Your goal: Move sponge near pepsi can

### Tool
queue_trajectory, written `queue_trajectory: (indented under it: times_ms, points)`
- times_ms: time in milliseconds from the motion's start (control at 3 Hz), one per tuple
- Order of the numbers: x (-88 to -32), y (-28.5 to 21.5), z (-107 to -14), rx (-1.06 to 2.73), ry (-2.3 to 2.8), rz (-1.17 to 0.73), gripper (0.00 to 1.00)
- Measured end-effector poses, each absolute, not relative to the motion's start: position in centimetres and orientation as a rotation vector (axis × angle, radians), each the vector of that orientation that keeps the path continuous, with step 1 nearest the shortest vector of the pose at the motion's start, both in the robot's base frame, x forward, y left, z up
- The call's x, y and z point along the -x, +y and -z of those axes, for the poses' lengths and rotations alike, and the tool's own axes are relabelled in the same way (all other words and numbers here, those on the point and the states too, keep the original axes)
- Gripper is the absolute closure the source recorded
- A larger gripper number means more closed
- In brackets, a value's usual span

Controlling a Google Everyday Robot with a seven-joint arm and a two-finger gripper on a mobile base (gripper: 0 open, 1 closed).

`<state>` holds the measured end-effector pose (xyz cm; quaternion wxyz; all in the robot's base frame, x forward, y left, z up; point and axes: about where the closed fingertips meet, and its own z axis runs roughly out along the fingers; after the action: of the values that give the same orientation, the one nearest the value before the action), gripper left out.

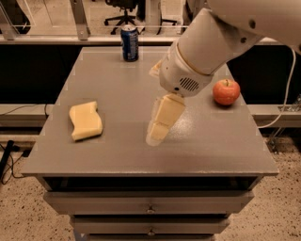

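I should move my gripper to the pale yellow sponge next, and I should close it on the sponge's far end [83, 110], the one toward the pepsi can.
The pale yellow sponge [85, 120] lies flat on the left part of the grey table [117, 80]. The dark blue pepsi can [130, 43] stands upright at the table's far edge, left of centre. My gripper [160, 123] hangs above the middle of the table, pointing down and to the left, a hand's width right of the sponge and well in front of the can. It holds nothing. The white arm comes in from the upper right.
A red apple [226, 91] sits near the table's right edge. Drawers [150, 207] are under the table front. A rail and an office chair [123, 12] are behind the table. Cables lie on the floor to the left.
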<state>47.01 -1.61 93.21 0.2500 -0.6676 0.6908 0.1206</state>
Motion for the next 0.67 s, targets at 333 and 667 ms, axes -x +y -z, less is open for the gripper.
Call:
queue_trajectory:
  times_ms: [333,667]
  points:
    - [-47.0,-1.7,-93.2,1.818,1.882,-0.327,0.0]
    - [-47.7,-0.5,-93.3,1.719,1.88,-0.397,0.0]
